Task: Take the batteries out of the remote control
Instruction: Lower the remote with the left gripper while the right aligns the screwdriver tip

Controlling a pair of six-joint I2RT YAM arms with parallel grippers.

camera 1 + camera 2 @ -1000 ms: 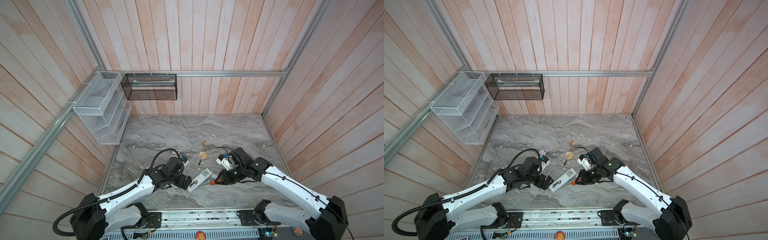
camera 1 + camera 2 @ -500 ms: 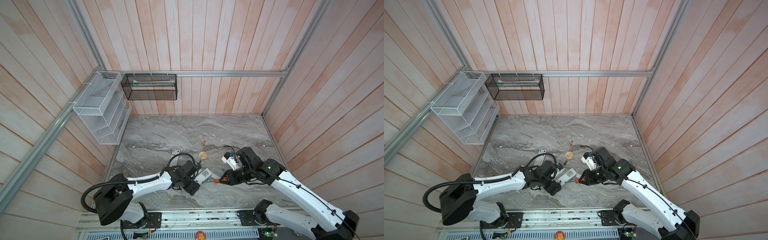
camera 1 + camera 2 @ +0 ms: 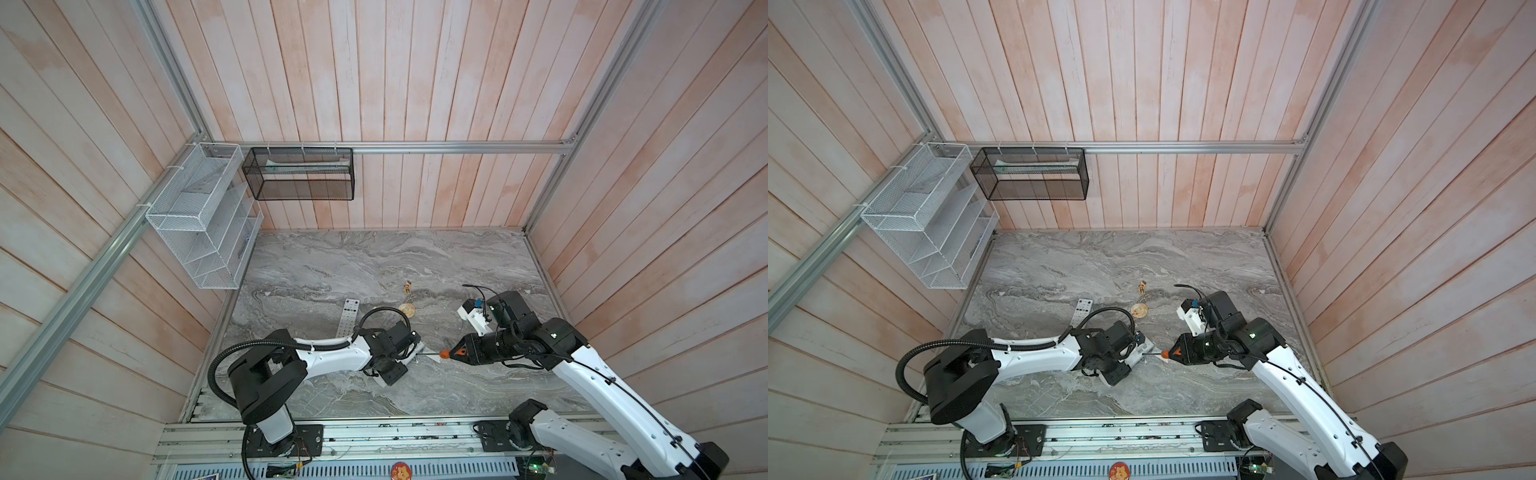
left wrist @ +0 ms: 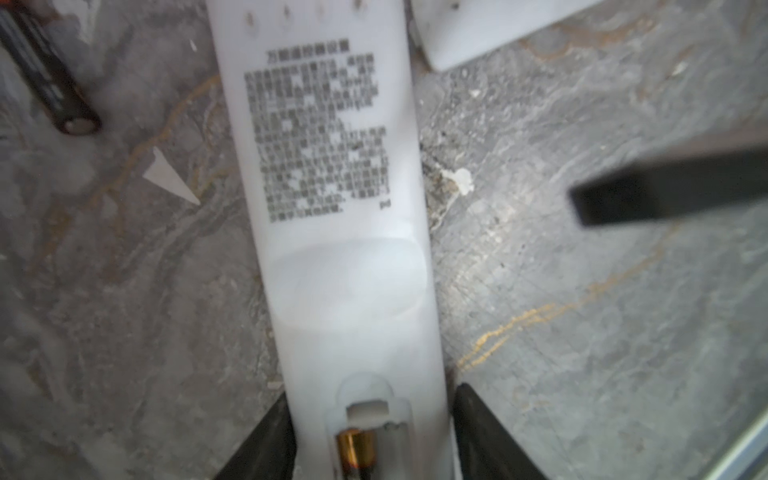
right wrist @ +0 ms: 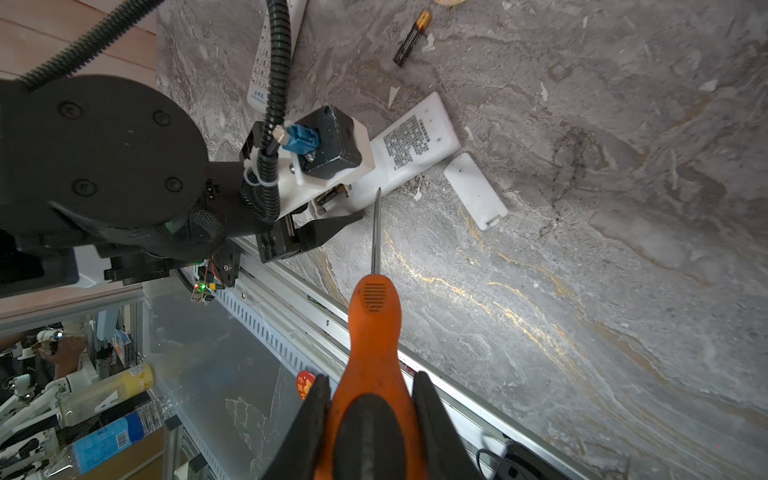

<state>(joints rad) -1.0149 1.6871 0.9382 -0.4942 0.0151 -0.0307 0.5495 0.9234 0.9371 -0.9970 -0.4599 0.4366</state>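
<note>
My left gripper is over the remote's battery bay and is blocking the screwdriver, so it should open, back away and grip the remote nearer its bay end (image 5: 304, 216).
The white remote control (image 4: 340, 257) lies back up on the marble, its battery bay open. One of the batteries (image 4: 355, 451) sits in that bay, gold end showing. Another battery (image 5: 411, 39) lies loose on the table beyond the remote. My left gripper (image 4: 372, 392) straddles the remote at the bay, pads against its two long sides; in both top views it (image 3: 405, 359) (image 3: 1140, 351) covers most of the remote. My right gripper (image 5: 371, 380) is shut on the orange-handled screwdriver (image 5: 374, 316), whose tip points at the remote's side by the bay.
The white cover plate (image 5: 475, 190) lies beside the remote's far end. A second white remote (image 3: 348, 317) lies buttons up behind my left arm. A round tan disc (image 3: 407, 309) and a small figurine (image 3: 407, 286) sit mid-table. Wire baskets (image 3: 199, 216) hang on the left wall.
My left gripper has swung in from the left over the remote and its jaws have narrowed onto it. The right gripper, holding the screwdriver, has drawn back slightly to the right.
</note>
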